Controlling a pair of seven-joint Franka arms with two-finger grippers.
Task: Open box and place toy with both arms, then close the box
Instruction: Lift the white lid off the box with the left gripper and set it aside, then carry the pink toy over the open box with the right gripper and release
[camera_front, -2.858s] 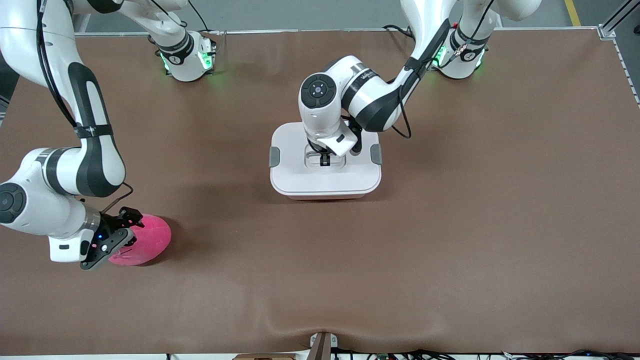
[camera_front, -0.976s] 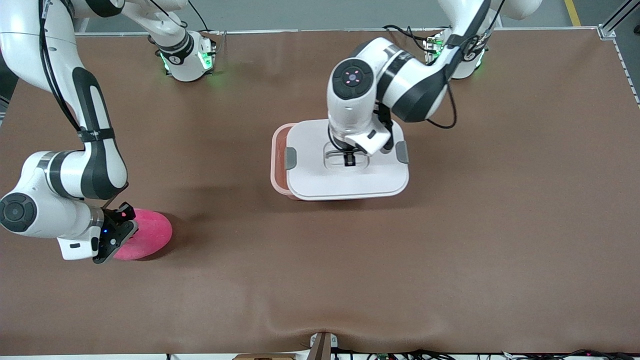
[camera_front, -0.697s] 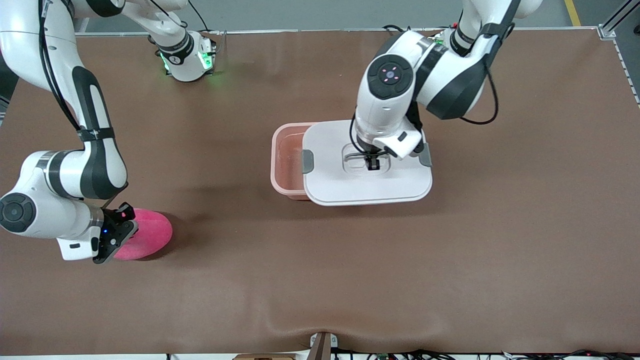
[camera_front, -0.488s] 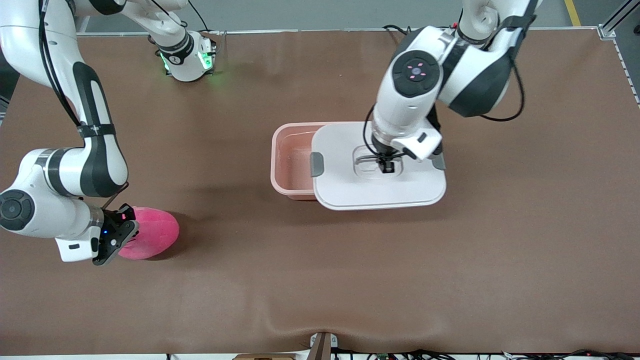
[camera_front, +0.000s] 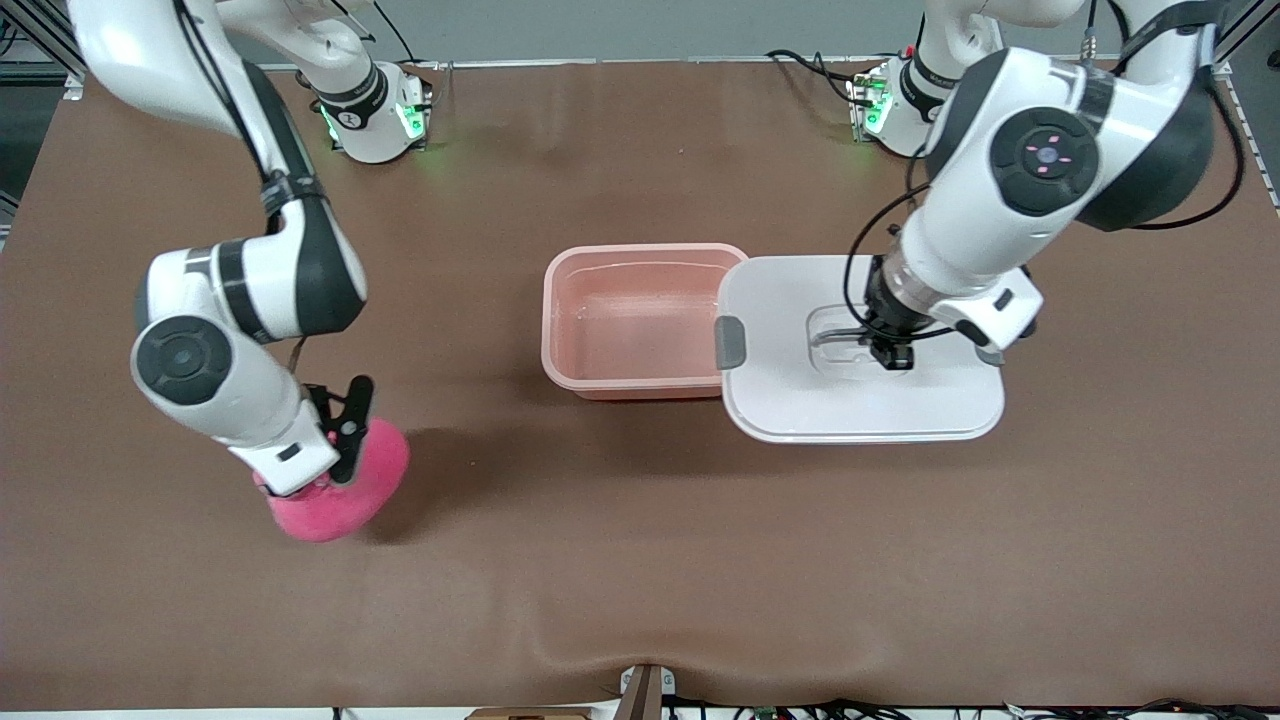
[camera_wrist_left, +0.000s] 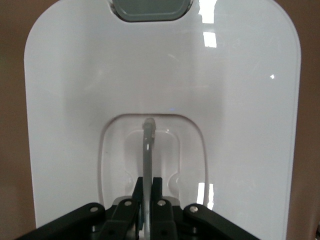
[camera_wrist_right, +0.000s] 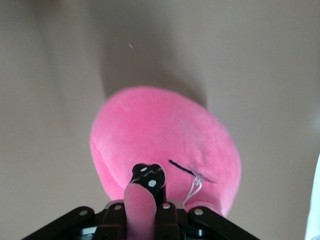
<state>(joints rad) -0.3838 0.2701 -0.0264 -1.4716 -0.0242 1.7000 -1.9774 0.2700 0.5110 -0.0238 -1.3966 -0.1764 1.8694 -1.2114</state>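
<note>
I should let go of the hot-pink plush toy with my right gripper in the middle of the open pink tub (camera_front: 654, 320).
The pink tub (camera_front: 640, 320) of the box stands open and empty at mid-table. Its white lid (camera_front: 860, 350) with grey clips is held beside the tub, toward the left arm's end. My left gripper (camera_front: 888, 355) is shut on the lid's grey handle (camera_wrist_left: 147, 150); the lid (camera_wrist_left: 75, 100) fills the left wrist view. My right gripper (camera_front: 325, 478) is shut on the hot-pink plush toy (camera_front: 350, 490), lifted over the table toward the right arm's end. In the right wrist view the toy (camera_wrist_right: 165, 135) hangs from my right gripper (camera_wrist_right: 147, 200), pinched by a pink flap.
The brown table mat (camera_front: 640, 560) spreads around the tub. Both arm bases (camera_front: 375, 110) stand along the table edge farthest from the front camera. A small mount (camera_front: 645, 690) sits at the nearest edge.
My left gripper has carried the lid off the tub toward the left arm's end, leaving the tub fully uncovered. My right gripper has lifted the toy and moved it toward the tub.
</note>
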